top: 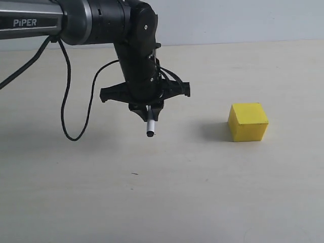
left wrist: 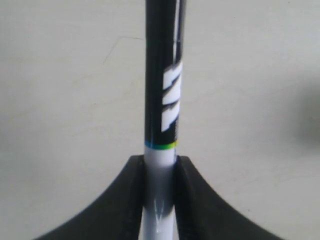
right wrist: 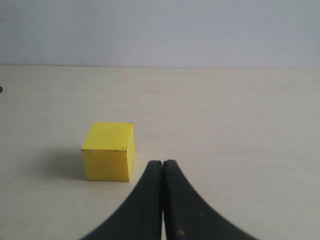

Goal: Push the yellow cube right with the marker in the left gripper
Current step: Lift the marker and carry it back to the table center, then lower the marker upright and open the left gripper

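Note:
My left gripper will put the marker down flat on the bare table (left wrist: pixel 172 90) behind the tiny dark mark, short of the yellow cube, and let go.
My left gripper (top: pixel 148 112) hangs from the black wrist left of centre in the exterior view, shut on the marker (top: pixel 150 126). The marker's white barrel and black end point to the front, about level. I cannot tell whether that end touches the table. In the left wrist view the fingers (left wrist: pixel 131 200) clamp the white barrel of the marker (left wrist: pixel 162 100), and its black half with a white mark runs on beyond them. The yellow cube (top: pixel 248 122) sits on the table well to the right of the marker, apart from it. My right gripper (right wrist: pixel 162 163) is shut and empty, above the table, with the yellow cube (right wrist: pixel 107 152) some way ahead and to the left in its wrist view.
Loose black cables (top: pixel 65 111) droop from the grey arm lettered "PiPER" (top: pixel 25 23) to the left of the gripper. The beige table (top: pixel 162 202) runs back to a pale wall (right wrist: pixel 160 30). A tiny dark mark (top: pixel 134 173) lies in front of the marker.

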### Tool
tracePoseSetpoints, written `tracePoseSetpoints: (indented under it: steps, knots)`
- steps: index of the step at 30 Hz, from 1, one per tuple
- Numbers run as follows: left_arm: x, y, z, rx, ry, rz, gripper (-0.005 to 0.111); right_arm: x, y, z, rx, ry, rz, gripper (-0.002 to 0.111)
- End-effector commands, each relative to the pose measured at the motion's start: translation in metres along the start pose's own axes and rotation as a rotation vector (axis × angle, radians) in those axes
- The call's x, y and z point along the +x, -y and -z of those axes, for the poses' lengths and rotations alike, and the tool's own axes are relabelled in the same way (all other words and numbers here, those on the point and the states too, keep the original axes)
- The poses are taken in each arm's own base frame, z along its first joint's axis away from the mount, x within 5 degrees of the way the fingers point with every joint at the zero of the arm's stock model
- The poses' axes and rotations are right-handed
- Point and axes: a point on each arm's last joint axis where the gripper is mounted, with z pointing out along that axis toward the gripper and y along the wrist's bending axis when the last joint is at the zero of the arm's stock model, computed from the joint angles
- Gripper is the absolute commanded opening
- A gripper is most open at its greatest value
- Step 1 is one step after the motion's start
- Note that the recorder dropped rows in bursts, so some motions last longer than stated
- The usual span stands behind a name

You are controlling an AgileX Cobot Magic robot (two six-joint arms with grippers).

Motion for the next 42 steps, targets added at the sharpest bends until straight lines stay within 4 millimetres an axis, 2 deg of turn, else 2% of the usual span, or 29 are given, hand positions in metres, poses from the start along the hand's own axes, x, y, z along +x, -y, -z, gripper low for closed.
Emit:
tracePoseSetpoints:
  steps: [1,10,15,30,31,33,35,39,42]
  knots:
    - [-0.003,-0.004,0.0,-0.026,-0.038,0.016,0.0,0.0,0.001,0.0,0.008,0.011,0.0,0.0]
    - [-0.003,-0.001,-0.036,-0.052,-0.133,0.038,0.0,0.0,0.001,0.0,0.008,0.011,0.0,0.0]
    - [-0.001,-0.002,-0.05,-0.062,-0.16,0.041,0.0,0.0,0.001,0.0,0.008,0.009,0.0,0.0]
    - [-0.002,-0.001,-0.053,-0.054,-0.146,0.04,0.001,0.001,0.0,0.0,0.008,0.007,0.0,0.0]
    - [-0.002,-0.001,-0.053,-0.054,-0.146,0.04,0.003,0.001,0.0,0.0,0.008,0.007,0.0,0.0]
    - [-0.002,-0.001,-0.053,-0.054,-0.146,0.044,0.015,0.001,0.0,0.0,0.008,0.007,0.0,0.0]
    - [-0.002,-0.001,-0.053,-0.056,-0.148,0.047,0.034,0.001,0.0,0.0,0.008,0.007,0.0,0.0]
    - [-0.002,-0.001,-0.053,-0.058,-0.151,0.047,0.059,0.001,0.0,0.0,0.008,0.007,0.0,0.0]
    - [-0.002,-0.001,-0.053,-0.057,-0.152,0.035,0.071,0.001,0.0,0.0,0.007,0.004,0.0,0.0]
